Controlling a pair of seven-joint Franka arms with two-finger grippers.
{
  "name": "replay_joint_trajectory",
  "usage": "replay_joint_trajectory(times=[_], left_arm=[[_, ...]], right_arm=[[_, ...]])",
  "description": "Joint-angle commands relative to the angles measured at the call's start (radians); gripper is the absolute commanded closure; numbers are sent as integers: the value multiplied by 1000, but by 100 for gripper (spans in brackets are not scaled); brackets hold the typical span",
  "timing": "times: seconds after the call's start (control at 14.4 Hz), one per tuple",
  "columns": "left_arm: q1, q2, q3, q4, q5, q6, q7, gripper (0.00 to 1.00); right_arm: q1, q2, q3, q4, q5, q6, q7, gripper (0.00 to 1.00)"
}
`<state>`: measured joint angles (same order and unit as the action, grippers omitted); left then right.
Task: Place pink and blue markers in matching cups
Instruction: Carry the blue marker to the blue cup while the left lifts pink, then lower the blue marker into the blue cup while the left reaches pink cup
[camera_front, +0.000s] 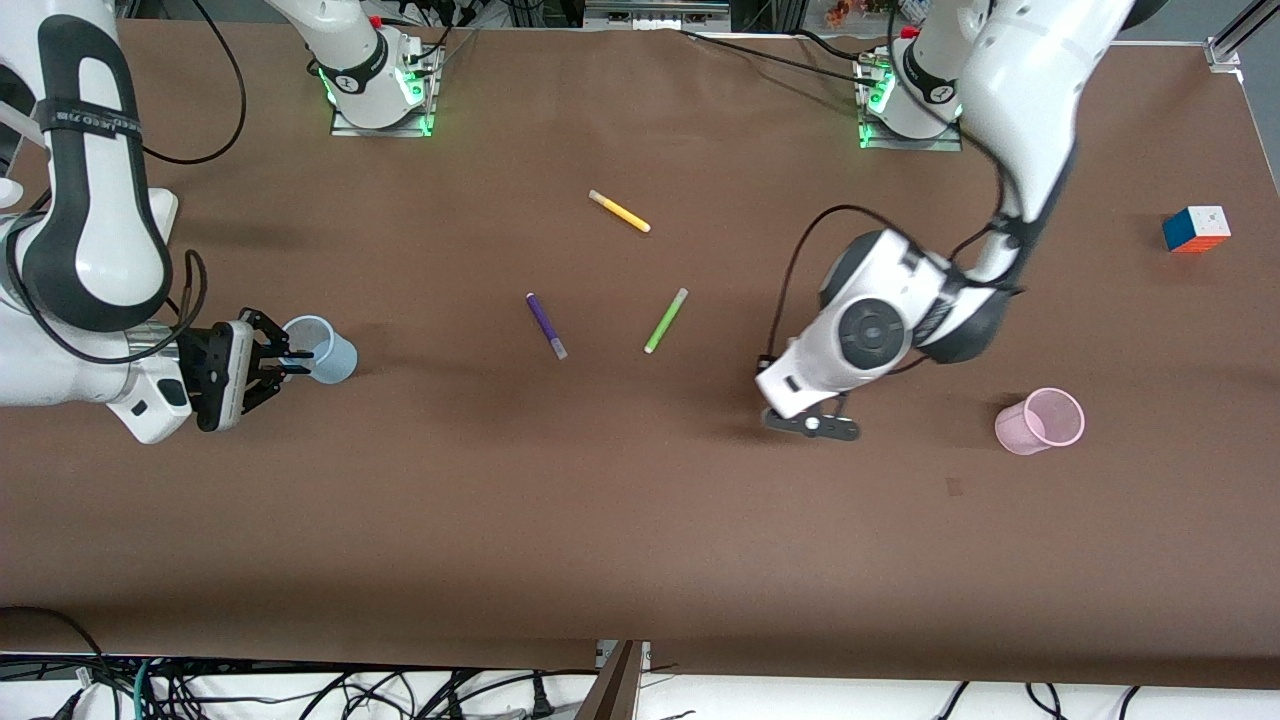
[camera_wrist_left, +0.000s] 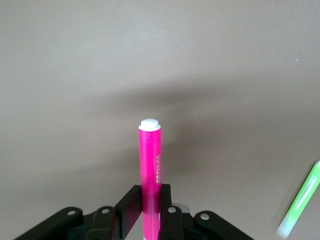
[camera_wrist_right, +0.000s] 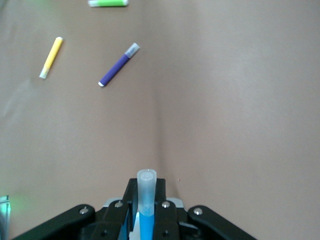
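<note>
The magenta-pink marker will leave my left gripper inside the pale pink cup (camera_front: 1034, 431), short white plug end up toward the cup's open rim.
My left gripper (camera_front: 812, 424) hangs low over the table, between the lime-green pen and the pale pink cup (camera_front: 1040, 420). In the left wrist view it (camera_wrist_left: 150, 194) is shut on the magenta-pink marker (camera_wrist_left: 150, 155), which sticks out past the fingertips; the hand hides the marker in the front view. My right gripper (camera_front: 278, 357) lies level at the rim of the pale blue cup (camera_front: 322, 350), at the right arm's end of the table. In the right wrist view it (camera_wrist_right: 146, 197) is shut on the sky-blue marker (camera_wrist_right: 146, 225), pale cap outward.
Three loose pens lie mid-table: yellow (camera_front: 620, 211), darker purple (camera_front: 546, 325) and lime-green (camera_front: 665, 320). They also show in the right wrist view, yellow (camera_wrist_right: 51, 57) and purple (camera_wrist_right: 118, 65). A puzzle cube (camera_front: 1196, 229) sits at the left arm's end.
</note>
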<state>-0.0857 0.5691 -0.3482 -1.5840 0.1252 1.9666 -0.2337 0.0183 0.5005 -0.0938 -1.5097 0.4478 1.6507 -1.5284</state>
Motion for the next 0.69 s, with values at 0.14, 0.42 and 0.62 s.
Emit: replay_joint_trajectory(times=[0.14, 0.42, 0.62], left_arm=[[219, -138, -6, -28, 22, -84, 458, 100], [351, -138, -6, -24, 11, -13, 761, 100], [441, -112, -8, -50, -74, 101, 1041, 100]], right_arm=[[-43, 3, 14, -88, 98, -60, -177, 100], [-86, 6, 11, -127, 140, -94, -298, 100], [-115, 21, 11, -138, 140, -94, -375, 100]])
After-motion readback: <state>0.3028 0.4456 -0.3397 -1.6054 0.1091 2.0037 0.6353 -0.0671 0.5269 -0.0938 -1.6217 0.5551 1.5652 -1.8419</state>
